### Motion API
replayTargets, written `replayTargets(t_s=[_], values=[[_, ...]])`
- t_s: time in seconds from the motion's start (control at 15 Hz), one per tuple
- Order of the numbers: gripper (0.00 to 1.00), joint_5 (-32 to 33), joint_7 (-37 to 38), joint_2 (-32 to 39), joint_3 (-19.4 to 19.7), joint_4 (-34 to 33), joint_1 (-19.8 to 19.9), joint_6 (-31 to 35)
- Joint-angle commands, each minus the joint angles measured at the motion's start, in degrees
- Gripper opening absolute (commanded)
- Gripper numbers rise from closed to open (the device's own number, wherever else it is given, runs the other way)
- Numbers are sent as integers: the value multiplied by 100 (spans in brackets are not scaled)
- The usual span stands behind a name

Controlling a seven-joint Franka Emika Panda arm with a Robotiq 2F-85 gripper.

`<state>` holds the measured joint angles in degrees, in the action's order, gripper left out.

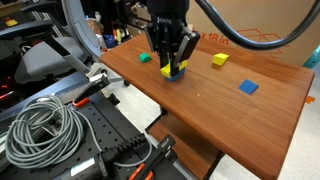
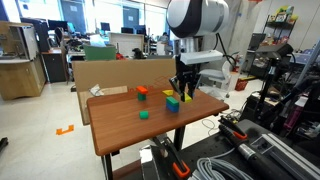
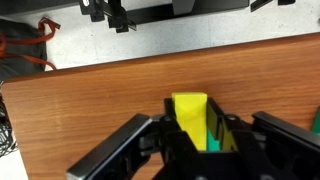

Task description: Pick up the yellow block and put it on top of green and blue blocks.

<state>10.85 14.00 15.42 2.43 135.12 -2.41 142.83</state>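
Note:
I need to release the long yellow block flat across the top of the green and blue pile [image 1: 176,59] [image 3: 204,128] from my gripper.
My gripper [image 1: 172,62] is shut on the long yellow block [image 3: 190,118], and its fingers flank the block tightly in the wrist view. The block is held right over the green and blue blocks [image 1: 178,74], and green [image 3: 212,140] shows just beneath it in the wrist view. I cannot tell whether the yellow block touches the pile. In an exterior view the gripper [image 2: 182,90] hangs over the pile [image 2: 173,104] near the far part of the table.
On the wooden table [image 1: 265,115] lie a small rounded green block [image 1: 145,58], a squarish yellow block [image 1: 219,60] and a flat blue block [image 1: 247,87]. An orange block [image 2: 142,91] and the rounded green block [image 2: 144,115] also show. A coil of cables [image 1: 40,130] lies beside the table.

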Motion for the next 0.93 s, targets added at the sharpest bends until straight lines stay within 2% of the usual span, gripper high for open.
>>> replayTargets(t_s=[0.0,0.33,0.87], values=[[9,-17,-169,47,-23,-152,-55,-68],[9,-309,-356,108,-146,-439,-25,-350],[9,-271,-510,438,-247,-846,-66,-567]])
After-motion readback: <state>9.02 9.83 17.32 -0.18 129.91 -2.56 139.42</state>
